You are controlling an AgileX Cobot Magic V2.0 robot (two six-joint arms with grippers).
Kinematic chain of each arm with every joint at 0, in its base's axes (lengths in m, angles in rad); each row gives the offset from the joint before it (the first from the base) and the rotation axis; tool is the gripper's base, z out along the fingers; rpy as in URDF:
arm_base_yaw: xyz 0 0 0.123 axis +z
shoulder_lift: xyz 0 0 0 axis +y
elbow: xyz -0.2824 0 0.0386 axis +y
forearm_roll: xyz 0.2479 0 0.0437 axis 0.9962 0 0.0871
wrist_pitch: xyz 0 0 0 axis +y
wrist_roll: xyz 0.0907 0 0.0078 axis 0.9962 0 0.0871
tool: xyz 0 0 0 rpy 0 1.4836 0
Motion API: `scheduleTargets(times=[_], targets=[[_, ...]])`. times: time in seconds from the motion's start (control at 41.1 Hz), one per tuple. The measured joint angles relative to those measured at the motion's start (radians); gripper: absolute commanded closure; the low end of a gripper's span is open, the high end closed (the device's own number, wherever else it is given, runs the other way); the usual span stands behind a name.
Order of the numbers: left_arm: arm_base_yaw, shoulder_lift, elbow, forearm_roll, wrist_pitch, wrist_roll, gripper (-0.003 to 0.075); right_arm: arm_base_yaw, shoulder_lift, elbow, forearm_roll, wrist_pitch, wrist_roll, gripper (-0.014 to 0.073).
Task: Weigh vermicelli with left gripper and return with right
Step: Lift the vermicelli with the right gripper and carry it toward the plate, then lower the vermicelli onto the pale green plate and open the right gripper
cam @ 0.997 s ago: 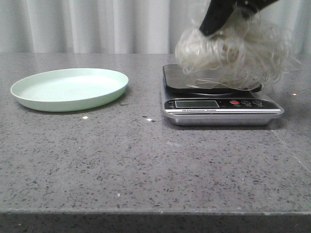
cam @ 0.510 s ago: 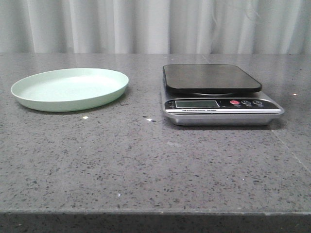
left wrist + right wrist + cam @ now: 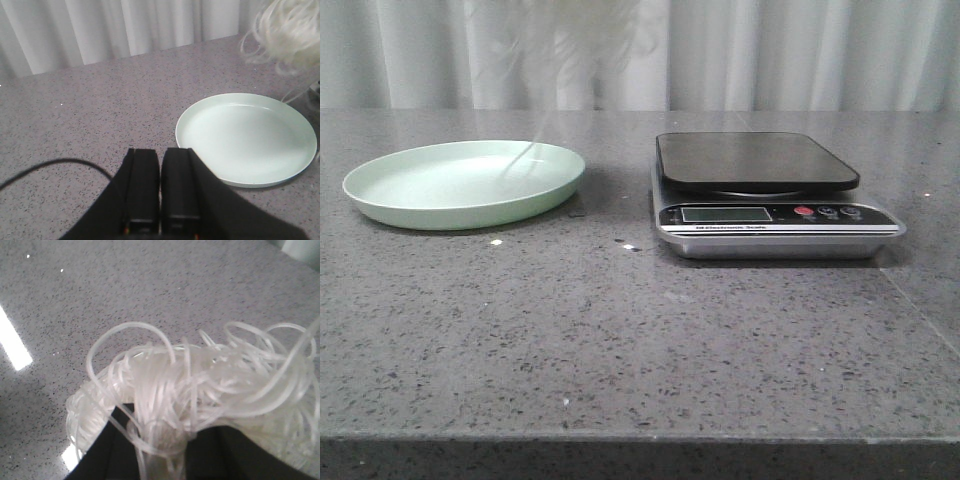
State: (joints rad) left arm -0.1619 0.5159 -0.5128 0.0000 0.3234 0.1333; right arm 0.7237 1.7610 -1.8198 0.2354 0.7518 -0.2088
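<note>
Next, my right gripper lets go of the vermicelli on the middle of the pale green plate point(image 3: 470, 157).
The vermicelli point(image 3: 200, 385), a fluffy mass of whitish translucent strands, is clamped in my right gripper point(image 3: 165, 440), which is shut on it. In the front view the vermicelli point(image 3: 565, 35) hangs blurred at the top edge above the pale green plate point(image 3: 380, 205), with a few strands trailing down to the plate. The right gripper itself is above the frame there. My left gripper point(image 3: 160, 190) is shut and empty, low over the table beside the plate point(image 3: 245, 140). The vermicelli point(image 3: 290, 30) shows above the plate's far side in the left wrist view.
A digital kitchen scale point(image 3: 770, 200) with a bare black platform stands right of the plate. A white curtain hangs behind the grey speckled table point(image 3: 620, 340). A black cable point(image 3: 50, 167) lies beside the left gripper.
The vermicelli has left the scale. It went up and now hangs above the plate on the left. The scale platform is bare.
</note>
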Motion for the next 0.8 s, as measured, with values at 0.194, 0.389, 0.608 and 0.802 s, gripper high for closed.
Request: scheduleTargets(times=[0.194, 0.389, 0.608, 0.802], targets=[[0.0, 0.0, 0.0, 0.0, 0.0, 0.0, 0.0583, 0.034, 0.119, -0.007, 0.002, -0.069, 0.0, 0.0442], [0.0, 0.0, 0.0, 0.0, 0.002, 0.0, 0.0583, 0.034, 0.21, -0.007, 0.002, -0.099, 0.0, 0.0442], [0.0, 0.0, 0.0, 0.0, 0.002, 0.0, 0.0583, 0.034, 0.253, -0.009, 0.002, -0.125, 0.0, 0.0442], [0.0, 0.0, 0.0, 0.0, 0.004, 0.0, 0.0583, 0.034, 0.274, -0.011, 0.004, -0.134, 0.0, 0.0442]])
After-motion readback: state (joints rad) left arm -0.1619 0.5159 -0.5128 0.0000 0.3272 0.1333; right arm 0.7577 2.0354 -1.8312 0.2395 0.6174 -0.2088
